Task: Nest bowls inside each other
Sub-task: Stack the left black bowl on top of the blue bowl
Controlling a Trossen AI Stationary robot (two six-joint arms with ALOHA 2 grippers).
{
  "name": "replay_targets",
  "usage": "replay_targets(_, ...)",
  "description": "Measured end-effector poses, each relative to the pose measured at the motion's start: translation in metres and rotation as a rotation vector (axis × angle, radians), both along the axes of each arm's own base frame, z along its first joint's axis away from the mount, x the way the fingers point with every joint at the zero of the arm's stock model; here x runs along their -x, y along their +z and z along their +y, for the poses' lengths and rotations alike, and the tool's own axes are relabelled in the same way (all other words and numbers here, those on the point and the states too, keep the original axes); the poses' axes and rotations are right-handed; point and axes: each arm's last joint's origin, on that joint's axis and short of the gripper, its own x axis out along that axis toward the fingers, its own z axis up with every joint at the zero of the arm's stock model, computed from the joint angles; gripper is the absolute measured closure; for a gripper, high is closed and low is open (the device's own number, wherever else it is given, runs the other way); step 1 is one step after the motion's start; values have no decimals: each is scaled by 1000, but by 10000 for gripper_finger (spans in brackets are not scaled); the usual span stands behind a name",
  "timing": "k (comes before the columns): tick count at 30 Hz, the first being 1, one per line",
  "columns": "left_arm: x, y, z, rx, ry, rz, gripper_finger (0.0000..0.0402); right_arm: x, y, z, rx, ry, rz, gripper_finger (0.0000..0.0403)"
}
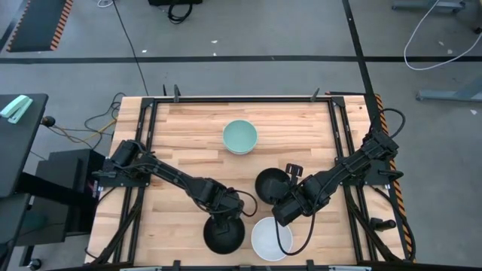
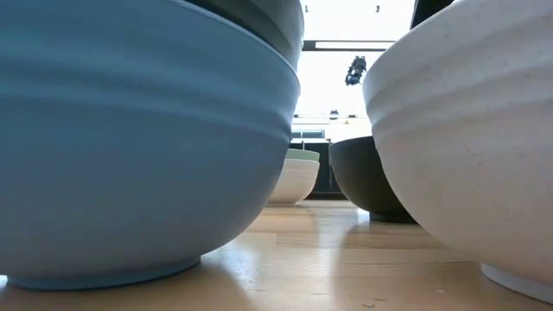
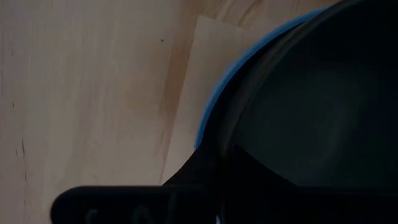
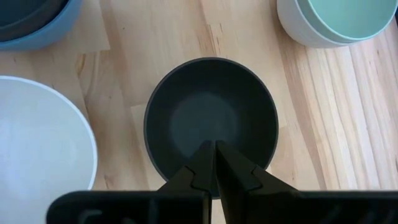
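Next, I open my left gripper and take both rims nearer the white bowl (image 1: 241, 223), because it pinches only the black bowl's rim and the blue bowl's rim is outside.
A black bowl (image 1: 224, 236) sits nested in the blue bowl (image 3: 214, 99), near the table's near edge; in the low view the blue bowl (image 2: 130, 155) stands on its base with the dark bowl (image 2: 272, 22) rising above its rim. My left gripper (image 1: 224, 216) is at that stack's far rim, shut on the black bowl. A second black bowl (image 4: 211, 127) stands alone mid-table. My right gripper (image 4: 214, 149) hangs shut over that bowl's rim; whether it touches, I cannot tell. A white bowl (image 1: 271, 239) stands beside the stack. The mint green bowl (image 4: 348, 15) sits inside the other white bowl (image 4: 298, 31). My left gripper holds the nested black bowl by its rim on the far side (image 3: 227, 134), apparently pinched, with one finger (image 3: 193, 171) outside it above the blue rim. The inner finger does not show against the dark bowl. The fingers point down from above. The bowl rests in the blue bowl.
The wooden table (image 1: 181, 128) has a dark metal frame along its edges. Bare wood lies on its left half and far right corner. The white bowl (image 2: 467, 130) and the blue stack stand close to the near edge. Cables lie beside the table on both sides.
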Motion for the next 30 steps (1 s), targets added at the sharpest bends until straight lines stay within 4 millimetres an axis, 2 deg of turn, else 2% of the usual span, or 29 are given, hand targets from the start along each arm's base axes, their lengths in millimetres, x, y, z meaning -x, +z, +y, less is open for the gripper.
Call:
replay_targets(2,0,0,0,-2,2,-3,382,0,0,0,0,0,0,380)
replay_targets(9,0,-1,-1,-3,2,-7,312,0,0,0,0,0,0,380)
replay_targets(13,-1,-1,-1,8,0,-9,295,0,0,0,0,0,0,380)
replay_targets(20,-4,8,-5,68,-15,-36,290,0,0,0,0,0,0,380)
replay_targets(30,-12,51,-20,87,-71,-152,303,0,0,0,-1,-3,-1,380)
